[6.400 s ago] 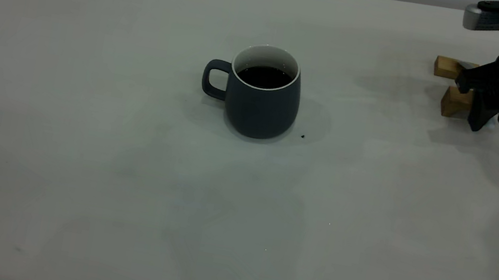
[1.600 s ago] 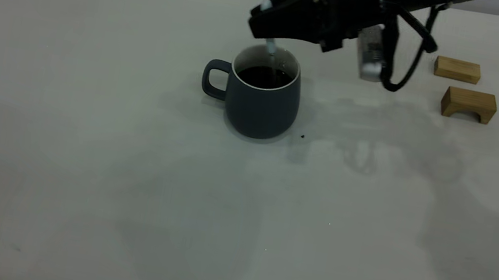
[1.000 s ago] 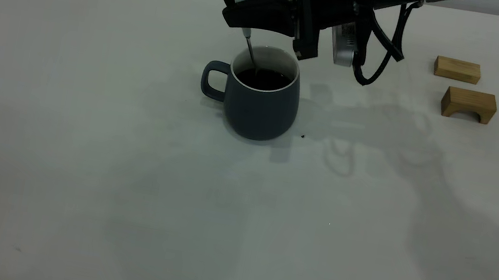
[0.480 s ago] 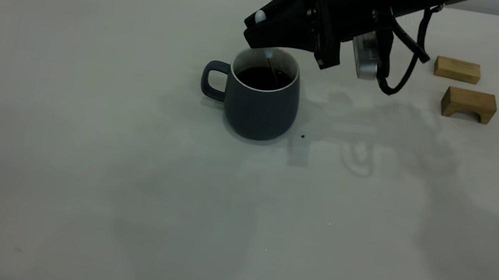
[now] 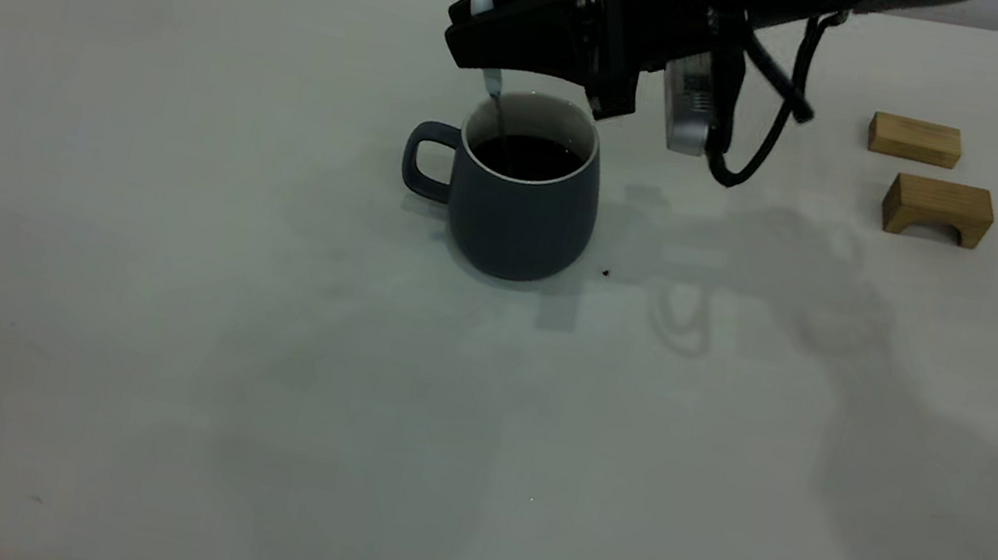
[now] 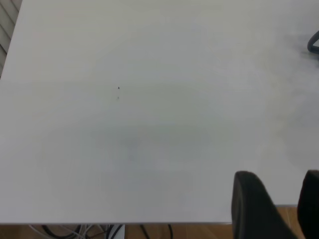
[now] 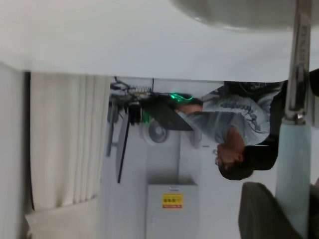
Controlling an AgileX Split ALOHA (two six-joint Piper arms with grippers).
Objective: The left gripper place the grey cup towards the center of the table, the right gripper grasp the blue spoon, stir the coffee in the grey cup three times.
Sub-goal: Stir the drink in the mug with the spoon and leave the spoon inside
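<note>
My right gripper needs to let go of the blue spoon inside the grey cup, where it will lean on the cup's rim (image 5: 482,139) above the cup's handle.
The grey cup (image 5: 520,213) stands upright near the middle of the table (image 5: 149,313), its handle pointing left, with dark coffee (image 5: 532,157) inside. My right gripper (image 5: 490,40) hangs just above the cup's left rim, shut on the blue spoon (image 5: 493,89). The spoon's metal neck dips into the coffee at the left side. In the right wrist view the pale handle (image 7: 294,169) sits between the fingers of the right gripper (image 7: 294,214), and its neck runs to the cup's rim (image 7: 239,15). My left gripper (image 6: 286,209) is open over the table's near edge, holding nothing.
Two wooden blocks lie at the far right, a flat one (image 5: 915,140) and an arched one (image 5: 937,208). A small dark speck (image 5: 607,273) lies beside the cup. A person (image 7: 234,134) sits at a desk beyond the table in the right wrist view.
The right gripper has swung left with the spoon, so the spoon's neck has gone from the middle of the coffee to its left side. The cup has stayed put.
</note>
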